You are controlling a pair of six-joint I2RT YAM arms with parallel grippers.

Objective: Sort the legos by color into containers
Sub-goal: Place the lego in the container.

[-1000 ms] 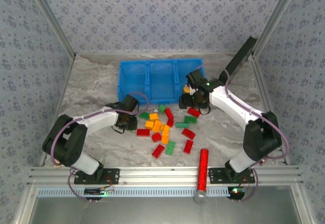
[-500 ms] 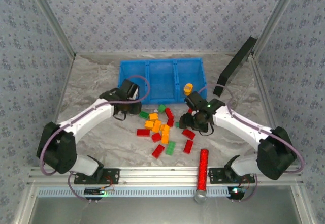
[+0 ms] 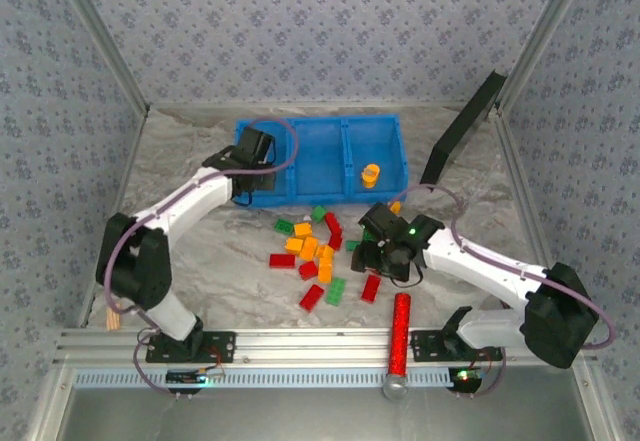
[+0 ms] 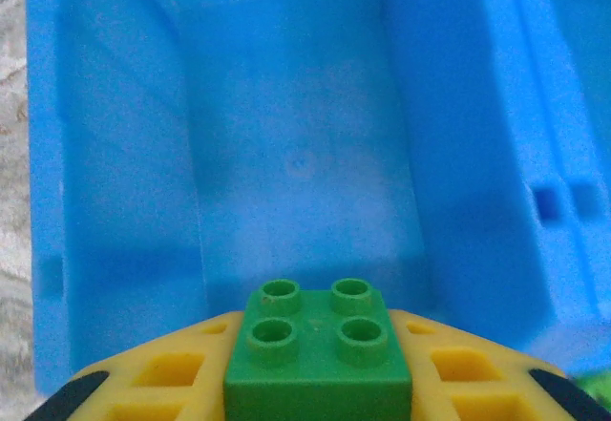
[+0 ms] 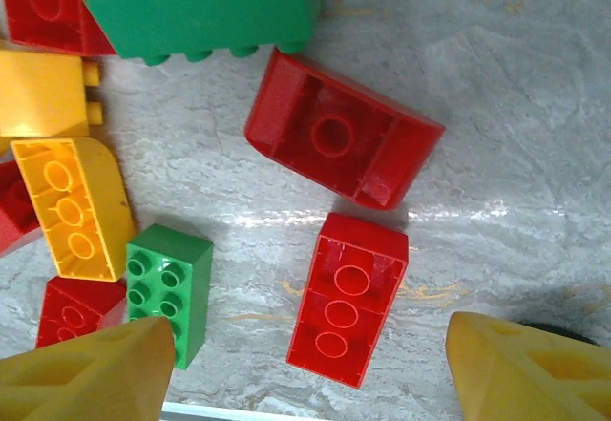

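Observation:
Next, my left gripper releases the small green four-stud lego near the middle of the bare compartment's bottom (image 3: 265, 178) (image 4: 308, 187) below it.
My left gripper (image 3: 251, 169) hangs over the left compartment of the blue tray (image 3: 320, 125). It is shut on a small green four-stud lego (image 4: 318, 345), with the compartment's bare blue floor (image 4: 301, 168) below. An orange lego (image 3: 371, 173) stands in the right compartment. Red, green and orange legos (image 3: 318, 251) lie scattered on the table in front of the tray. My right gripper (image 3: 378, 257) is low over the pile's right side, open (image 5: 305, 373). An upturned red lego (image 5: 348, 297) lies between its yellow fingertips (image 5: 95, 375), untouched.
Near the red lego lie a green lego (image 5: 168, 287), a yellow one (image 5: 72, 206), another upturned red one (image 5: 344, 139) and a long green one (image 5: 205, 6). A red cylinder (image 3: 400, 329) lies near the front rail. A black bar (image 3: 462, 129) leans at the right wall.
My left gripper has carried the green lego from the pile up over the tray's left compartment. My right gripper left the orange lego in the right compartment and came down over the pile.

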